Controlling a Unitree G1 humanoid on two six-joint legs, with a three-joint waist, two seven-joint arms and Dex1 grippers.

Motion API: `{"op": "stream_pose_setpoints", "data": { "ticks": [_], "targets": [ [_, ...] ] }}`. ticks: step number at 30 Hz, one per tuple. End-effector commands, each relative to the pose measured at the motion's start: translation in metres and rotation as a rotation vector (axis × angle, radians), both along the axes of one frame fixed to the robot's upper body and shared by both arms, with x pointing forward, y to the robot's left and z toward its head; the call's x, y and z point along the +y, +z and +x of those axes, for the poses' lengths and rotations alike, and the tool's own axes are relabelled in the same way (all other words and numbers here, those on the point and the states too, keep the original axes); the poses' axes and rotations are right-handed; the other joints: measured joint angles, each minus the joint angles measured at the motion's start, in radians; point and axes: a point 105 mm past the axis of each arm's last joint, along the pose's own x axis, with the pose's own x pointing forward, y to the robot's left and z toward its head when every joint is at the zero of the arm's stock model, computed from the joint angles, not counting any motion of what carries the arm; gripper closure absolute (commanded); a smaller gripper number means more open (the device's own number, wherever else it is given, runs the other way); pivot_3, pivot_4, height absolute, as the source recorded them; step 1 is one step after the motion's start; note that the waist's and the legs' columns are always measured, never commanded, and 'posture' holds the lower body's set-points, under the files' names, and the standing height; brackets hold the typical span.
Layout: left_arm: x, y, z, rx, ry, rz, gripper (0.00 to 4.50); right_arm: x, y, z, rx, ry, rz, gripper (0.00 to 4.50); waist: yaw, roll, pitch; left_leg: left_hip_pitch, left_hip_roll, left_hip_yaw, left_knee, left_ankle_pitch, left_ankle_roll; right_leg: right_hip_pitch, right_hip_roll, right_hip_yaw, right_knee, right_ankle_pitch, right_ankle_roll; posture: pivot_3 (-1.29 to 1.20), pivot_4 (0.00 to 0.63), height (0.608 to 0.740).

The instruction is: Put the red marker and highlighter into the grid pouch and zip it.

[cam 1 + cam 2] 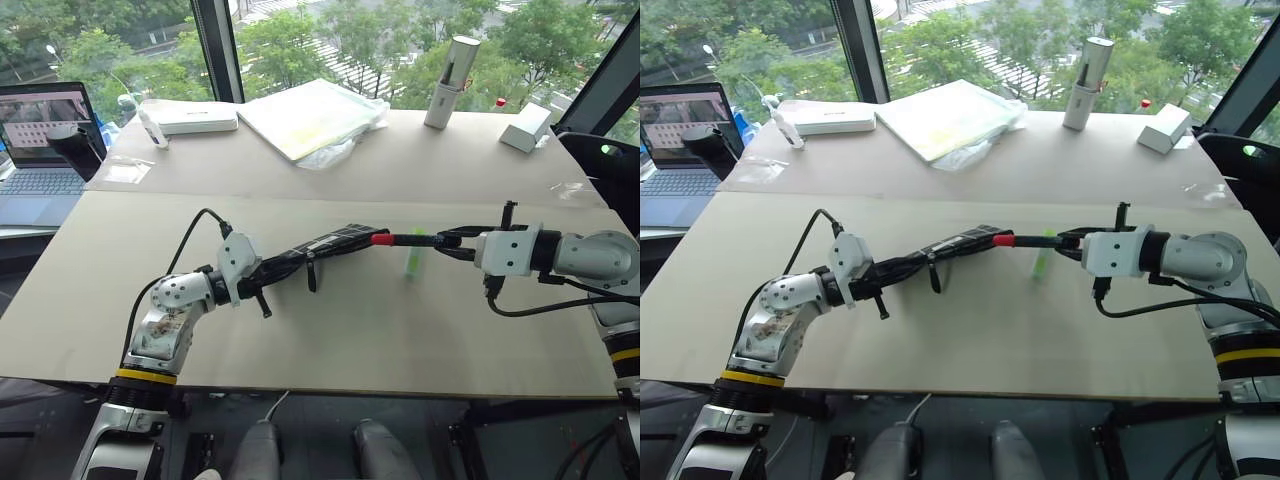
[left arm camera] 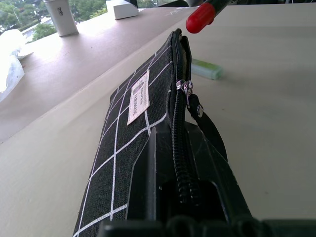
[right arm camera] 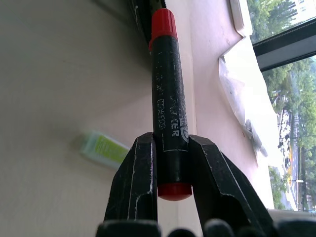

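Observation:
Next, I release the red marker from my right gripper inside the gaping far end of the grid pouch (image 1: 348, 241) (image 3: 143, 19).
My left gripper (image 1: 293, 261) is shut on the near end of the grid pouch (image 1: 335, 243), holding it edge-up and roughly level above the table. The pouch's white label (image 2: 139, 95) faces sideways. Its zipper slider (image 2: 186, 88) sits partway along, and the far end gapes slightly. My right gripper (image 1: 441, 240) is shut on the red marker (image 1: 396, 239). The marker's black barrel (image 3: 168, 98) sticks out between the fingers, and its red cap (image 2: 200, 17) points at the pouch's far end, just short of it. The light green highlighter (image 1: 413, 256) lies on the table below the marker.
A laptop (image 1: 40, 140) stands at the far left. Along the back of the table (image 1: 330, 340) are a white box (image 1: 190, 118), a plastic-wrapped pad (image 1: 310, 115), an upright cylinder (image 1: 450, 68) and a small white box (image 1: 525, 127).

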Motion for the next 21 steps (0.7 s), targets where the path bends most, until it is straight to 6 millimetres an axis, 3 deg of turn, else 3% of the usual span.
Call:
{"op": "stream_pose_setpoints", "data": {
  "ticks": [1, 9, 16, 21],
  "targets": [
    [-0.004, 0.011, 0.000, -0.050, -0.008, -0.010, 4.50, 0.002, 0.013, 0.002, -0.063, 0.022, -0.027, 3.92, -0.001, 0.000, 0.000, 0.000, 0.000, 0.000, 0.000, 0.000, 0.000, 0.000, 0.000, 0.000, 0.000, 0.000, 0.000, 0.00, 0.150, 0.738],
    [-0.004, 0.009, -0.004, -0.044, -0.015, -0.012, 4.50, 0.006, 0.010, 0.008, -0.069, 0.021, -0.044, 3.92, -0.001, 0.000, 0.000, 0.000, 0.000, 0.000, 0.000, 0.000, 0.000, 0.000, 0.000, 0.000, 0.000, 0.000, 0.000, 0.00, 0.150, 0.738],
    [-0.007, 0.007, -0.004, -0.045, -0.022, -0.007, 4.50, 0.020, 0.008, 0.012, -0.060, 0.060, -0.035, 3.92, 0.000, 0.000, 0.000, 0.000, 0.000, 0.000, 0.000, 0.000, 0.000, 0.000, 0.000, 0.000, 0.000, 0.000, 0.000, 0.00, 0.150, 0.738],
    [-0.006, 0.006, -0.003, -0.043, -0.019, -0.006, 4.50, 0.017, 0.012, 0.012, -0.059, 0.054, -0.017, 3.92, 0.001, 0.000, 0.000, 0.000, 0.000, 0.000, 0.000, 0.000, 0.000, 0.000, 0.000, 0.000, 0.000, 0.000, 0.000, 0.00, 0.150, 0.738]
  ]
}}
